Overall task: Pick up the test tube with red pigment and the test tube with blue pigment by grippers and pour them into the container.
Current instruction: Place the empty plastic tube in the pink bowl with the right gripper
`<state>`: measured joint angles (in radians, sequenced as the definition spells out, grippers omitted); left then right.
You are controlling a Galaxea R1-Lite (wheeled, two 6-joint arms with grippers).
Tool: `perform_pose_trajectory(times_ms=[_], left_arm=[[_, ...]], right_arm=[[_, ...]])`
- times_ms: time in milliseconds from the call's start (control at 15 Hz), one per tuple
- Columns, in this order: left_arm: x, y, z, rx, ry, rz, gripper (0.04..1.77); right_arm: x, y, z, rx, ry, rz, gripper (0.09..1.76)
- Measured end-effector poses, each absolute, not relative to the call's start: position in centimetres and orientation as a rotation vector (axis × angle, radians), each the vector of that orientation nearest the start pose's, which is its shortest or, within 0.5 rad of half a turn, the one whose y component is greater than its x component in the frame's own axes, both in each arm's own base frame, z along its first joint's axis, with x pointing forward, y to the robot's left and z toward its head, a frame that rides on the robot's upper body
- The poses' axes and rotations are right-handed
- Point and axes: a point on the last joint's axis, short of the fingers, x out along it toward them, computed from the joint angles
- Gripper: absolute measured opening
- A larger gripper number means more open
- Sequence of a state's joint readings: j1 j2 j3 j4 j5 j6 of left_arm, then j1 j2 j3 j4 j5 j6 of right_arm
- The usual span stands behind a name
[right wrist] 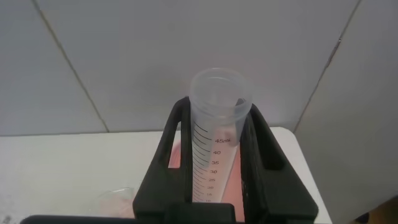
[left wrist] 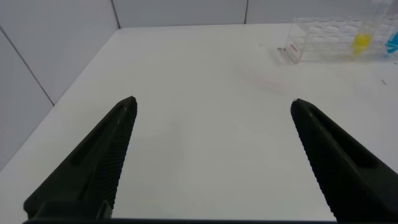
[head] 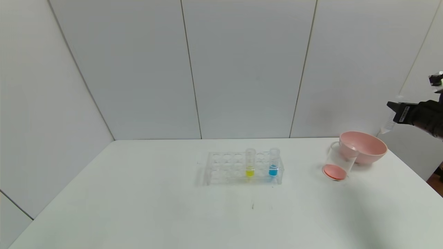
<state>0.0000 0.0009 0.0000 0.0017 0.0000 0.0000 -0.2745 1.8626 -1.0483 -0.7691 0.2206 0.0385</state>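
I should release the empty test tube from my right gripper inside the pink bowl (head: pixel 365 147) (right wrist: pixel 216 177) behind the clear beaker. The test tube hangs high above the bowl now.
My right gripper (head: pixel 392 108) hangs high at the far right, above and to the right of the pink bowl. It is shut on a clear graduated tube (head: pixel 388 123), the test tube with red pigment, which is tilted and shows only a faint reddish trace (right wrist: pixel 214 146). The container (head: pixel 337 162), a clear beaker, stands just left of the bowl with orange-red liquid at its bottom. The test tube with blue pigment (head: pixel 273 162) stands upright at the right end of the clear rack (head: pixel 221 169). My left gripper (left wrist: pixel 214 102) is open over bare table, well away from the rack, and is out of the head view.
A tube with yellow liquid (head: pixel 250 162) stands in the rack, left of the blue one. The pink bowl (head: pixel 363 147) sits near the table's far right edge. White wall panels close off the back and the left.
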Motion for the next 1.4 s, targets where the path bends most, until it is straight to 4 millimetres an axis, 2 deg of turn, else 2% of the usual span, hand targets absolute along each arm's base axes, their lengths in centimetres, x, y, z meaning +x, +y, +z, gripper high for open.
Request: perform_pose_trajectory(times_ms=[267, 800, 1267, 1400], left_arm=[[-2.3, 0.0, 7.5, 0.000, 0.003, 0.000, 1.76], [-2.3, 0.0, 7.5, 0.000, 0.002, 0.000, 1.76], [-2.3, 0.0, 7.5, 0.000, 0.002, 0.000, 1.76], [-2.3, 0.0, 7.5, 0.000, 0.002, 0.000, 1.76]], right_arm=[[37.8, -11.4, 18.1, 0.038, 0.009, -0.084, 0.50], [41.6, -10.3, 12.5, 0.034, 0.057, -0.042, 0.50], [43.4, -10.6, 10.0, 0.034, 0.085, -0.045, 0.50], [43.6, -10.5, 9.8, 0.035, 0.091, -0.044, 0.78]])
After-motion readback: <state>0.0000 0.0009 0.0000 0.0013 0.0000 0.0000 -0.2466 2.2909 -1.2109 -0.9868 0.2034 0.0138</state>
